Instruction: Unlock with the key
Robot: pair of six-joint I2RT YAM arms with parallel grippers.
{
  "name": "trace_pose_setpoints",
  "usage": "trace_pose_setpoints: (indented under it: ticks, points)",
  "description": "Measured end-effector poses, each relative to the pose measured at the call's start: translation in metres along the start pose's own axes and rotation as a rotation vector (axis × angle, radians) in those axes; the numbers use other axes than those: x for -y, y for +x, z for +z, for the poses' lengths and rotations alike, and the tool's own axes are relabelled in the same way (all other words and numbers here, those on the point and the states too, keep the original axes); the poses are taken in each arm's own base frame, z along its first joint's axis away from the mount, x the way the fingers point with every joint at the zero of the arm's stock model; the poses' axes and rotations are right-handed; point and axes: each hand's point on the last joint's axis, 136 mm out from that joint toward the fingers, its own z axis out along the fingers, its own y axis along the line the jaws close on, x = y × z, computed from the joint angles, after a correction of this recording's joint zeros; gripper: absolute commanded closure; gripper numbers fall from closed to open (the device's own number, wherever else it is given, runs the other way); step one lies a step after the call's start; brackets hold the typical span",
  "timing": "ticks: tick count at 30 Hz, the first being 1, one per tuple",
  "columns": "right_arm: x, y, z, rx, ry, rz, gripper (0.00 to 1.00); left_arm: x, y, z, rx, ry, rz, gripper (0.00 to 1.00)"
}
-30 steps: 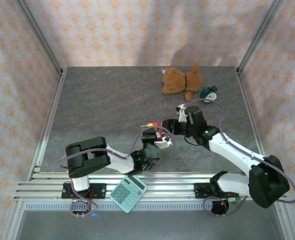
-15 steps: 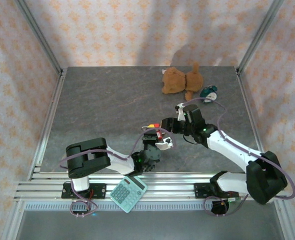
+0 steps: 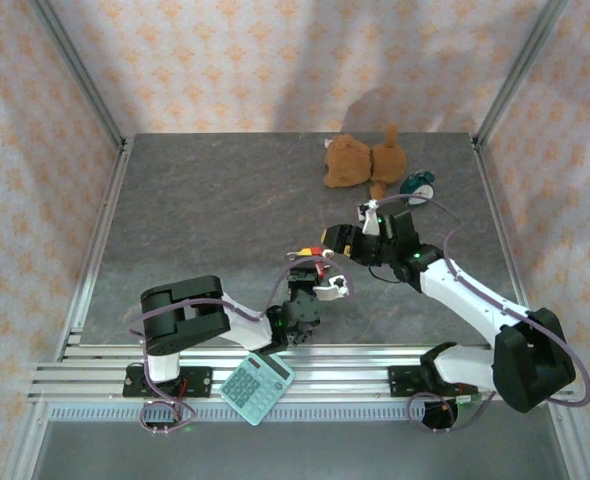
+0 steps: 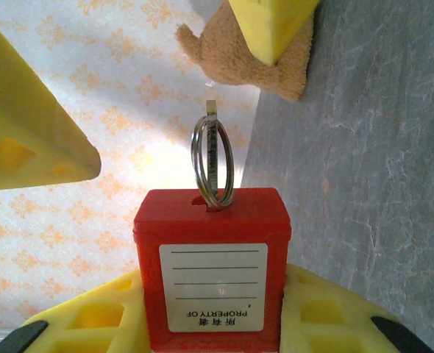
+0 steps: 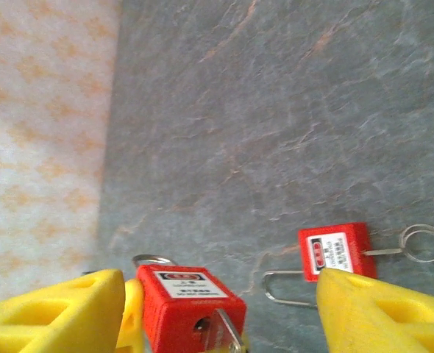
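Observation:
The padlock's narrow sides are in my left gripper and its key is edge-on, so my right gripper needs to hold the padlock while my left gripper takes the padlock's broad sides (image 4: 214, 287).
My left gripper (image 4: 211, 327) is shut on a red padlock (image 4: 211, 220), its yellow pads pressing both sides of the body. The key (image 5: 228, 332) sits in the padlock's keyhole, and its ring (image 4: 212, 158) sticks out of the end face. In the top view the left gripper (image 3: 318, 280) holds the padlock (image 3: 317, 267) near the table's middle front. My right gripper (image 3: 337, 240) hovers just beyond it, open, with nothing between its fingers (image 5: 55, 316). Its jaws stand wide on either side of the padlock (image 5: 184, 305), apart from the key.
A second red padlock (image 5: 333, 251) with its own key ring (image 5: 423, 243) lies flat on the grey table (image 3: 205, 220). A brown plush toy (image 3: 365, 160) and a teal object (image 3: 418, 185) sit at the back right. A calculator (image 3: 257, 387) rests on the front rail.
The right gripper has opened wider and drawn back a little from the held padlock, leaving the key in the keyhole. The left gripper keeps its grip on the padlock.

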Motion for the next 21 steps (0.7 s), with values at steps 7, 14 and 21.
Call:
trace_pose_setpoints:
  ticks: [7, 14, 21]
  points:
    - [-0.002, 0.016, 0.002, -0.078, -0.096, 0.117, 0.33, -0.011, -0.01, 0.003, 0.009, -0.021, -0.031, 0.85]
    - [-0.01, 0.021, 0.005, -0.113, -0.169, 0.164, 0.49, -0.011, -0.014, 0.004, 0.011, -0.025, -0.04, 0.85]
    - [-0.013, 0.02, 0.005, -0.11, -0.19, 0.179, 0.68, -0.013, -0.014, 0.005, 0.005, -0.033, -0.054, 0.83]
